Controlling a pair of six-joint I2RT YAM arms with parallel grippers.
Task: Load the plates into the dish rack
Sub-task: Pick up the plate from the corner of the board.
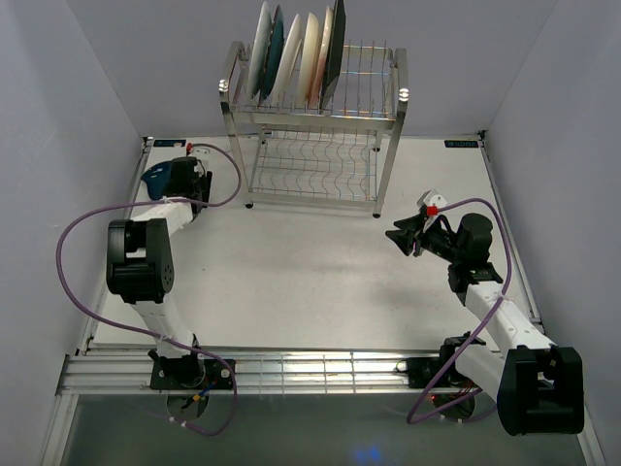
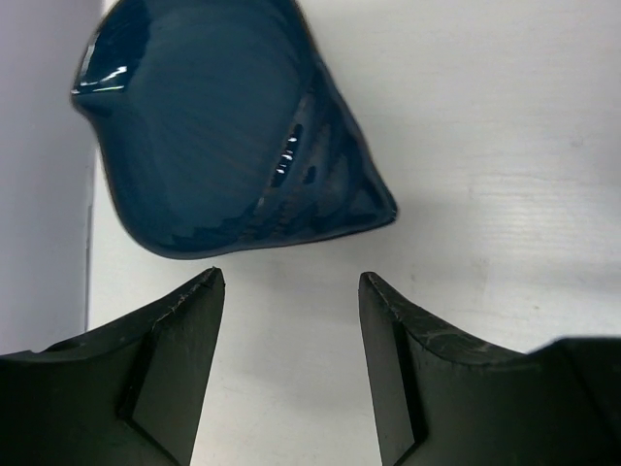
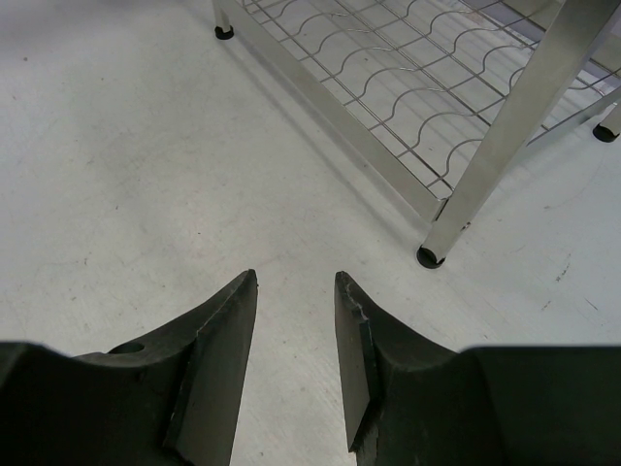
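Note:
My left gripper's fingers are short of the dark blue plate's near edge, which lies crosswise beyond them, so next my left gripper opens wider, turns, and moves in to pinch that edge [image 2: 257, 247].
The steel dish rack [image 1: 388, 112] stands at the back of the table. Several plates [image 1: 291, 53] stand upright in its top tier: cream, teal, white, pink and a dark-rimmed one. Its lower shelf is bare, and shows in the right wrist view [image 3: 408, 87]. A small dark blue plate [image 1: 155, 177] lies at the far left by the wall; in the left wrist view [image 2: 223, 126] it lies just beyond the fingertips. My left gripper [image 2: 291, 282] is open and empty, close to that plate. My right gripper [image 1: 400, 240] is open and empty, right of the rack's front right post [image 3: 505, 136].
Grey walls close in the table on the left, the back and the right. A purple cable [image 1: 73, 243] loops beside the left arm. The rack's black feet [image 3: 430, 257] rest on the white table.

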